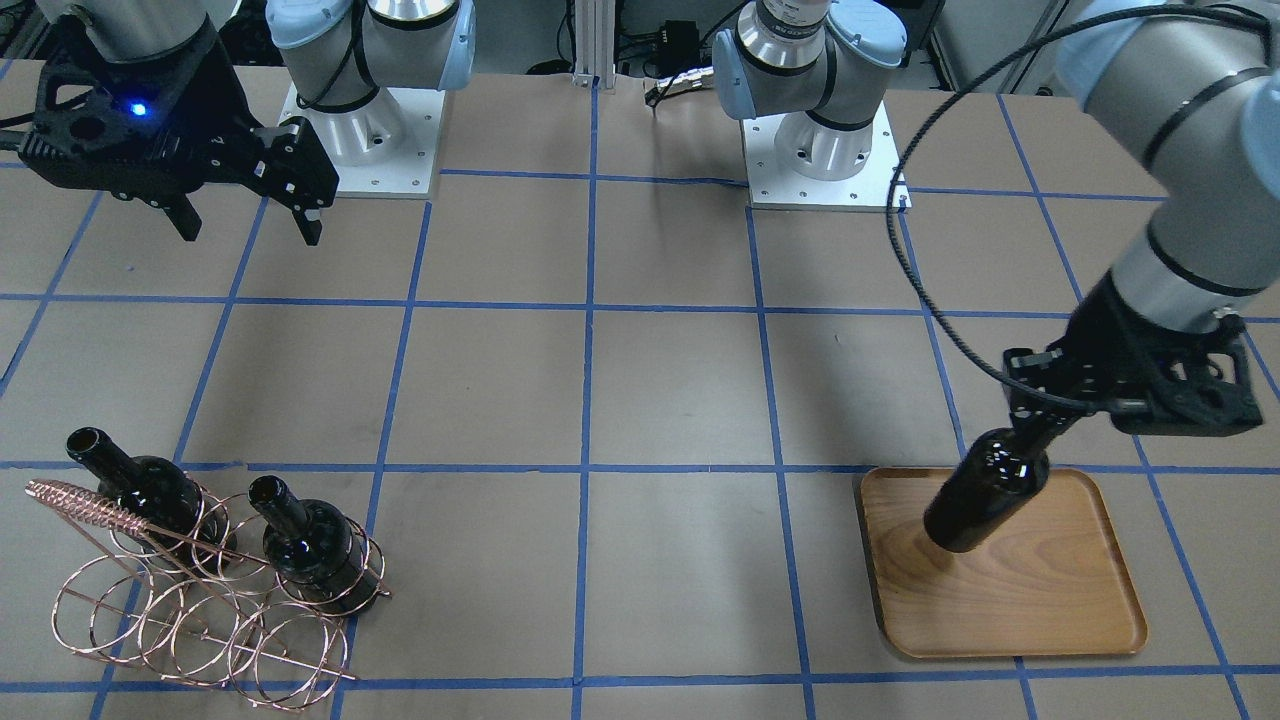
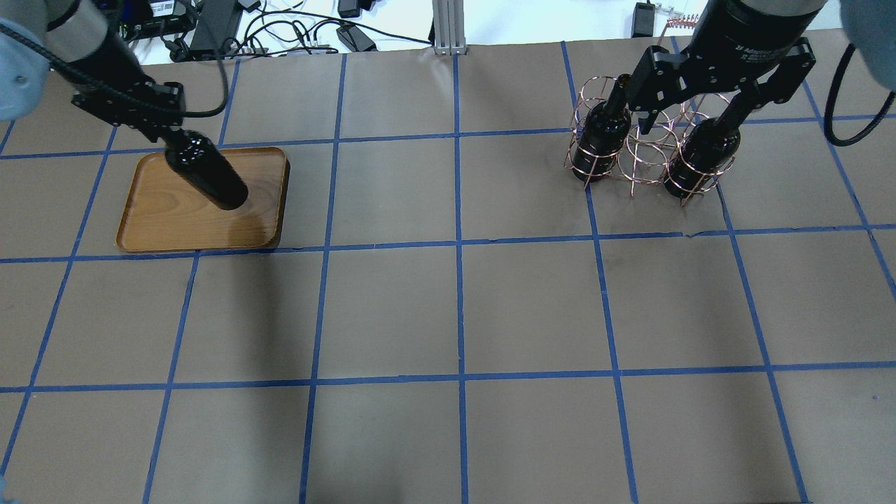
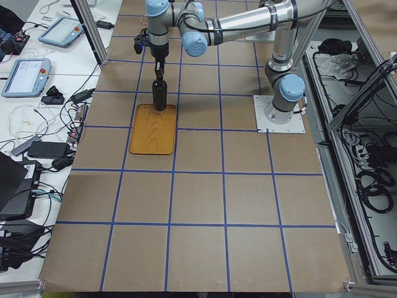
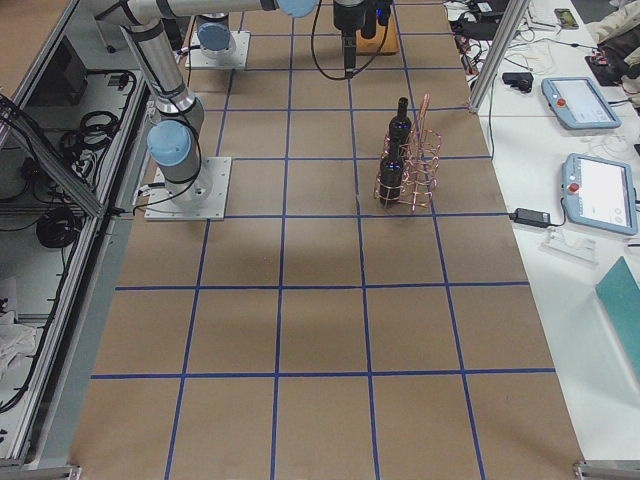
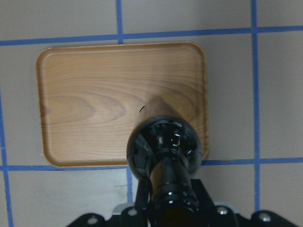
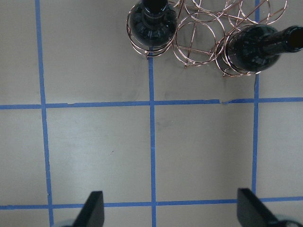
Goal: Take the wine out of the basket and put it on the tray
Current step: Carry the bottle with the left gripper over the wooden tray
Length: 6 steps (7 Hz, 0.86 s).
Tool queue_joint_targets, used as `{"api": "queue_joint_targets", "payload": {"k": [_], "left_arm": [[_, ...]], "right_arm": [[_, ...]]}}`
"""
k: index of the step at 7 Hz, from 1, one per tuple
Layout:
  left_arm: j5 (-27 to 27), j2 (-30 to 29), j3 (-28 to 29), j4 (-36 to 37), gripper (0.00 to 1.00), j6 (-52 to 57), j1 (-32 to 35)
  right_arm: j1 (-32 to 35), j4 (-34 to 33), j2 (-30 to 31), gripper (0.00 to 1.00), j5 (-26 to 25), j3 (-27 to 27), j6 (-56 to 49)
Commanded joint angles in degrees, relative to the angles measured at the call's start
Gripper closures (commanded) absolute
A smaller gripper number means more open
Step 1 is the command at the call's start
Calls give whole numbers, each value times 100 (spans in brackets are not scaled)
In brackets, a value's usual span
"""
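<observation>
My left gripper will release the dark wine bottle, now held upright over the tray, standing upright on the middle of the wooden tray [image 1: 1003,559] [image 5: 121,103].
My left gripper [image 1: 1038,424] is shut on the neck of a dark wine bottle [image 1: 985,492] and holds it upright over the wooden tray [image 1: 1040,600]. I cannot tell whether the bottle's base touches the wood. In the left wrist view the bottle [image 5: 163,146] is over the tray's [image 5: 94,94] near right part. Two more wine bottles [image 2: 602,136] [image 2: 703,154] stand in the copper wire basket [image 2: 647,150]. My right gripper [image 2: 689,120] is open and empty, high above the bare table behind the basket; its wrist view shows the basket [image 6: 203,42] far below.
The table is brown with blue tape grid lines. Both arm bases [image 1: 365,140] [image 1: 825,150] stand at the robot's edge. Cables and tablets lie beyond the near edge. The basket's coiled handle [image 1: 85,500] sticks up above it.
</observation>
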<state>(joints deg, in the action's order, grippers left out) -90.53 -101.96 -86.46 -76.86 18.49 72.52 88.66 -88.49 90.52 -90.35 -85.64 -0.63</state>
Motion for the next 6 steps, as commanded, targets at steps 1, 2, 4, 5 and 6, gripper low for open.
{"api": "queue_joint_targets", "payload": {"k": [1, 2, 4, 5, 6], "left_arm": [[53, -122, -19, 74, 100, 383, -572], [88, -140, -20, 92, 100, 357, -564], [220, -193, -20, 205, 100, 400, -564], [237, -245, -20, 319, 100, 435, -564], [238, -263, -20, 346, 100, 436, -555]], "right_arm": [[-6, -72, 36, 0, 44, -14, -42], [-6, -72, 36, 0, 36, -14, -42], [-6, -72, 36, 0, 35, -14, -42], [-6, -72, 36, 0, 35, -14, -42], [-6, -72, 36, 0, 35, -14, -42]]}}
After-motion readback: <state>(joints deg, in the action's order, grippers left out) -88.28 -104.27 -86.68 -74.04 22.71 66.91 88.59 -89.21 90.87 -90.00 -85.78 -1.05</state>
